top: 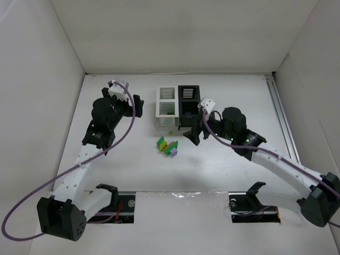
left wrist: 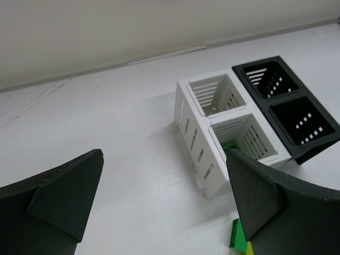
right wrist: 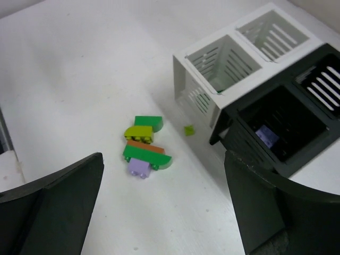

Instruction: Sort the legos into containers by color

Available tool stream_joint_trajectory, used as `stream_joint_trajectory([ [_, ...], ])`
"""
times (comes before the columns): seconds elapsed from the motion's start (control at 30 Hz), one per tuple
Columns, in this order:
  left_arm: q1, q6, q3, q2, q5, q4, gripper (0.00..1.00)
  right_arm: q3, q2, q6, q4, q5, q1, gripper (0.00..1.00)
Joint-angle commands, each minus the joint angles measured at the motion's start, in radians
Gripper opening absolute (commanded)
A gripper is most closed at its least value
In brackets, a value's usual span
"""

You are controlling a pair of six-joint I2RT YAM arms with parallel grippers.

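Note:
My right gripper is to close next on the rounded end (top: 175,144) (right wrist: 163,161) of the long green brick, which lies between the orange and purple bricks.
The containers (top: 178,103) are a 2x2 block, two white bins on the left and two black on the right. A cluster of legos (top: 167,145) lies in front of them: green, yellow, orange and purple (right wrist: 139,167) bricks touching. A tiny green piece (right wrist: 189,129) lies between the cluster and the white bins. A purple brick (right wrist: 265,136) lies in the near black bin, and a green one (left wrist: 229,149) in the near white bin. My left gripper (top: 136,106) is open and empty left of the bins. My right gripper (top: 195,134) is open and empty, above the table right of the cluster.
White walls enclose the table on the left, back and right. A metal rail (top: 280,114) runs along the right side. Two black arm bases (top: 109,191) sit at the near edge.

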Motion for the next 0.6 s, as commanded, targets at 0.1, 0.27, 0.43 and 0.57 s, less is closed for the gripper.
stream_joint_trajectory([
  [0.1, -0.001, 0.069, -0.09, -0.084, -0.008, -0.002, 1.0, -0.108, -0.138, 0.133, 0.173, 0.308, 0.056, 1.0],
  [0.27, -0.001, 0.08, -0.139, -0.103, -0.053, -0.002, 1.0, -0.026, -0.013, 0.144, 0.01, 0.199, 0.122, 1.0],
  [0.43, -0.001, 0.089, -0.153, -0.135, -0.09, -0.014, 1.0, -0.109, 0.032, 0.184, 0.048, 0.217, 0.229, 1.0],
  [0.57, -0.001, 0.077, -0.153, -0.146, -0.109, -0.04, 1.0, -0.1, 0.174, 0.266, 0.06, 0.338, 0.303, 1.0],
])
